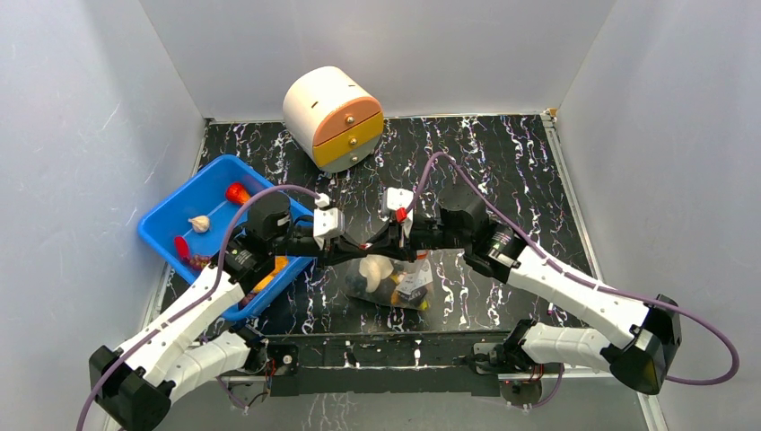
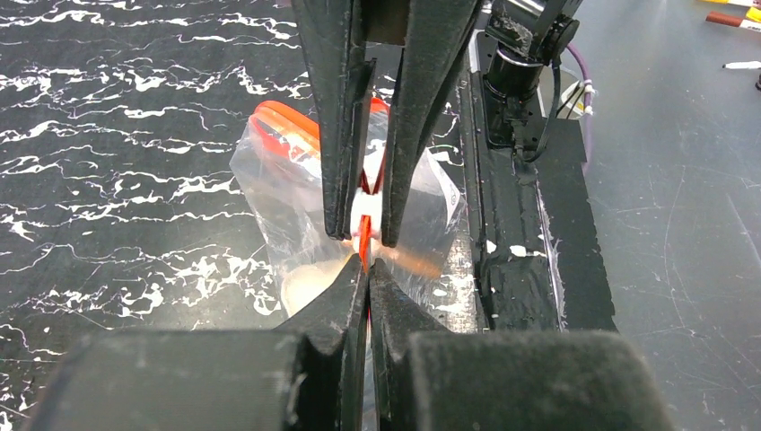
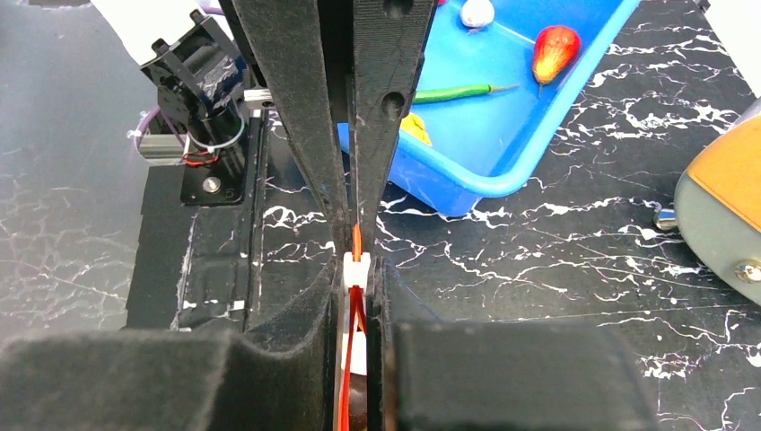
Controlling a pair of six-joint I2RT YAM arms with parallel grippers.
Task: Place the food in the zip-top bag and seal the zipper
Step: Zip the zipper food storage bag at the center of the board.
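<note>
My left gripper should open and take the zipper's end [image 3: 356, 241] farther back before my right gripper pulls the slider, because my grippers crowd the slider tip to tip.
The clear zip-top bag [image 1: 395, 280] lies near the table's front edge. It holds white, dark and yellow food and a white label. My left gripper [image 1: 352, 246] and right gripper [image 1: 377, 241] meet tip to tip over its mouth. In the left wrist view my left gripper [image 2: 368, 266] is shut on the red-orange zipper [image 2: 363, 244], with the bag [image 2: 269, 180] below. In the right wrist view my right gripper [image 3: 357, 262] is shut on the zipper's white slider [image 3: 357, 272]. More food lies in the blue bin: garlic [image 1: 199, 224] and red pieces [image 1: 237, 192].
The blue bin [image 1: 212, 176] stands at the left, partly under my left arm. It also shows in the right wrist view [image 3: 511, 135], holding a green chili [image 3: 453, 92]. A round white cabinet with orange and yellow drawers [image 1: 334, 117] stands at the back centre.
</note>
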